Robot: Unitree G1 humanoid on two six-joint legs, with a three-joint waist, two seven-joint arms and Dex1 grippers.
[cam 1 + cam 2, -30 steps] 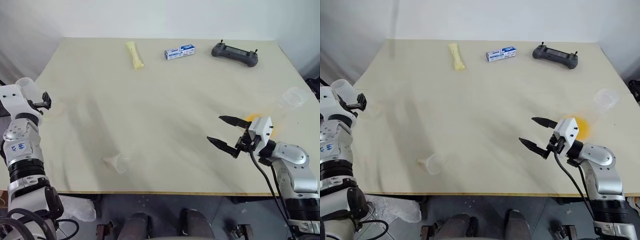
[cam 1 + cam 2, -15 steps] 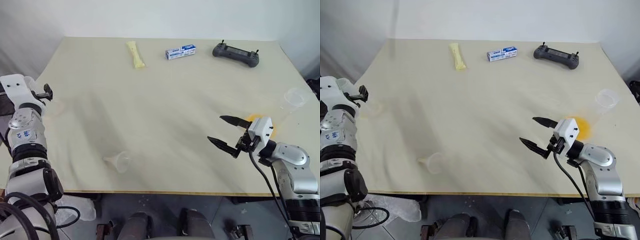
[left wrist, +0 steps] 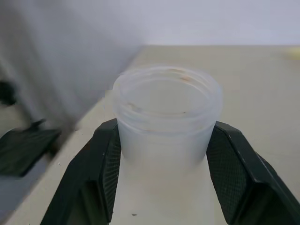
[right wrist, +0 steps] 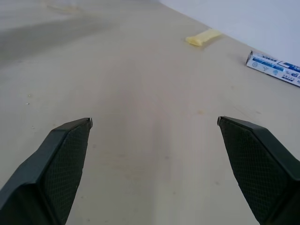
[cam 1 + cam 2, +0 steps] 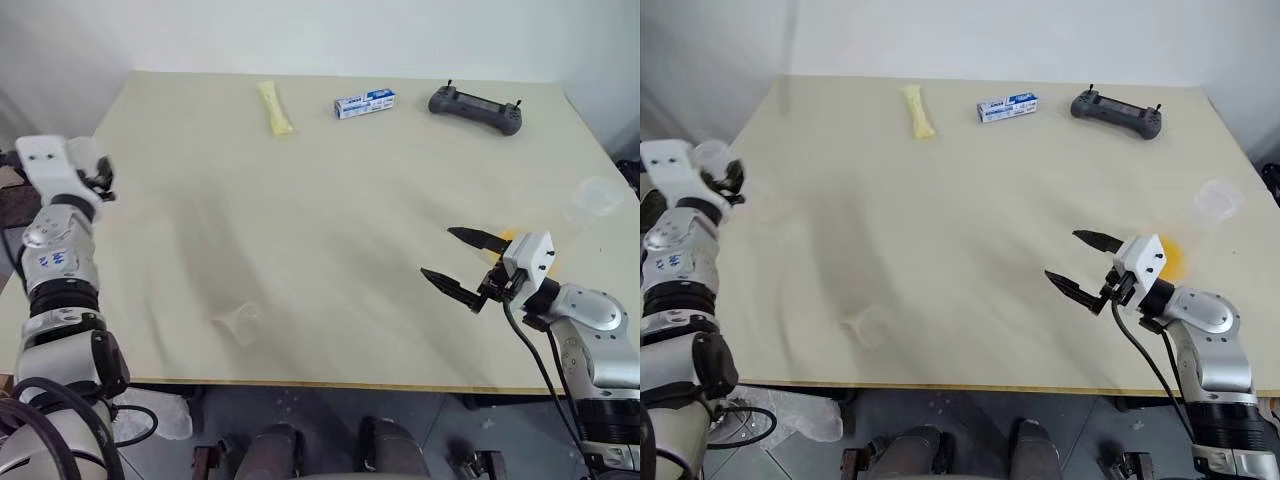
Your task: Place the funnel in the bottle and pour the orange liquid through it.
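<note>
Next, my left gripper lets go of the clear bottle in the middle of the table [image 5: 343, 257], well in front of the blue and white box. The bottle is still held up in my left gripper at the table's left edge, so it's too early to let go.
My left gripper holds the clear bottle [image 3: 167, 115] up at the table's left edge, and its round open neck sits between the gripper's [image 3: 165, 126] two fingers, which press on both sides of it. From the head, the bottle [image 5: 80, 152] and the left gripper [image 5: 97, 172] show at the far left. The small clear funnel [image 5: 237, 322] lies on its side near the front edge, apart from both grippers. My right gripper [image 5: 440, 252] hovers open and empty over the right side. Just behind it, the orange liquid [image 5: 1170, 258] glows in the bottom of a clear cup [image 5: 590, 195].
At the back of the table [image 5: 330, 200] lie a yellow packet [image 5: 273, 108], a blue and white box [image 5: 365, 103] and a black controller [image 5: 475, 105]. The cup stands close to the table's right edge.
My left arm has swung up and in toward the table, and its fingers have carried the bottle along. The right arm has stayed where it was.
</note>
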